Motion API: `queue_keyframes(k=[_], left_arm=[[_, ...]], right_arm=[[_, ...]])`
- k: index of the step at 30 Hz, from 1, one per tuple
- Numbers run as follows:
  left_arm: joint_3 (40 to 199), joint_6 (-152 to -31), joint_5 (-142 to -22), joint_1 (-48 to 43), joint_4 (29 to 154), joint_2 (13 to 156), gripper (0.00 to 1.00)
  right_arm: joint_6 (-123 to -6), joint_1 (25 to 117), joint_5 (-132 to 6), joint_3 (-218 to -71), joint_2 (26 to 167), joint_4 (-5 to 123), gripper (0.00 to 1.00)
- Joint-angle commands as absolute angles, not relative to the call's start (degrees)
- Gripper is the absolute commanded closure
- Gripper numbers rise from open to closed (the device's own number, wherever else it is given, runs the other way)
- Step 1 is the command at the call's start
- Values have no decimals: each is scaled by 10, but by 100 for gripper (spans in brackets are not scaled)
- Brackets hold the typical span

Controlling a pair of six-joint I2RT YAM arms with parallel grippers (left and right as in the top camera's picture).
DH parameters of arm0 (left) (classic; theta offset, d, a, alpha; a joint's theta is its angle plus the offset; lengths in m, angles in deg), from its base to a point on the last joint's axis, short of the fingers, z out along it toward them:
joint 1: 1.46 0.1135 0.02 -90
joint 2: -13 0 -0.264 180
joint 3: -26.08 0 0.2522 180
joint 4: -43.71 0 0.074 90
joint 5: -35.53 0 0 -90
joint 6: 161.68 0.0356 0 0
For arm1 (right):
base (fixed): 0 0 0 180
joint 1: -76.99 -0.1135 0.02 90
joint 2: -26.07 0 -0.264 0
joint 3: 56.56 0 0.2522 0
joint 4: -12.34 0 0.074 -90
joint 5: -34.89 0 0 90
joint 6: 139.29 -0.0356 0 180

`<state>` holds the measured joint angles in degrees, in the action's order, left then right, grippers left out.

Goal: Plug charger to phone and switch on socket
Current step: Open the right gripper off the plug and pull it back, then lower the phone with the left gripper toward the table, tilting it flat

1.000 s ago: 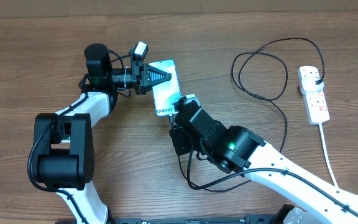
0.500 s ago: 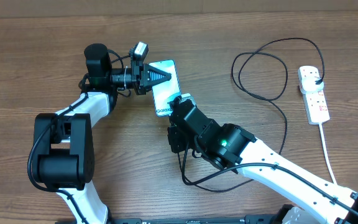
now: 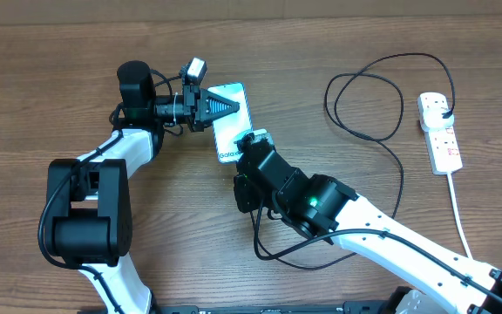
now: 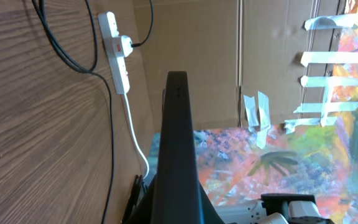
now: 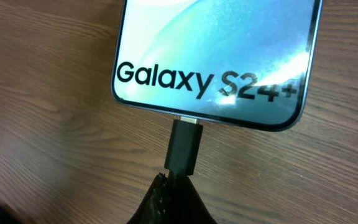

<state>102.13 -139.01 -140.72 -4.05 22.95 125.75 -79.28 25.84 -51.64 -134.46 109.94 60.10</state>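
Next, my left gripper lets go of the phone on the wooden table [image 3: 267,151] under my right gripper's fingers, short of the cable loop. The phone will then lie face up on the table.
The phone [image 3: 234,131] is held up above the wooden table, its screen reading "Galaxy S24+" [image 5: 216,56]. My left gripper [image 3: 236,105] is shut, its pointed tips gripping the phone's upper half; in the left wrist view the phone, seen edge-on, forms one black column. My right gripper [image 5: 178,185] is shut on the charger just behind its small black connector [image 5: 185,146], whose metal tip sits at the port in the phone's bottom edge. The charger's thin black cable [image 3: 408,56] loops right to a white plug [image 3: 444,111] seated in the white socket [image 3: 443,139].
The socket's thick white cord [image 3: 462,218] runs toward the table's front right. The right arm's own black cable [image 3: 264,249] hangs in a loop below its wrist. In the left wrist view the socket [image 4: 118,56] lies far off near a cardboard wall.
My right gripper has closed on the charger behind the connector and shifted slightly left and up toward the phone's bottom edge. The left gripper and phone have stayed put.
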Motion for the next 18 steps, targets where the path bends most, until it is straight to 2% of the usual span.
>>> queue_keyframes(k=[1,11,12,17,18], left_arm=[[1024,-1381,-1451,-53,230,1254,96],[1010,-1372,-1451,-54,224,1254,96],[1010,-1372,-1451,-54,215,1254,96],[1010,-1382,-1407,-53,113,1254,96],[1010,-1382,-1393,-54,106,1254,96]], right_arm=[[-788,262,-470,-1356,1099,558,96],[-758,296,-476,-1356,1099,543,96],[-758,296,-482,-1356,1099,543,94],[-759,296,-553,-1372,1091,555,67],[-758,296,-558,-1377,1088,561,65]])
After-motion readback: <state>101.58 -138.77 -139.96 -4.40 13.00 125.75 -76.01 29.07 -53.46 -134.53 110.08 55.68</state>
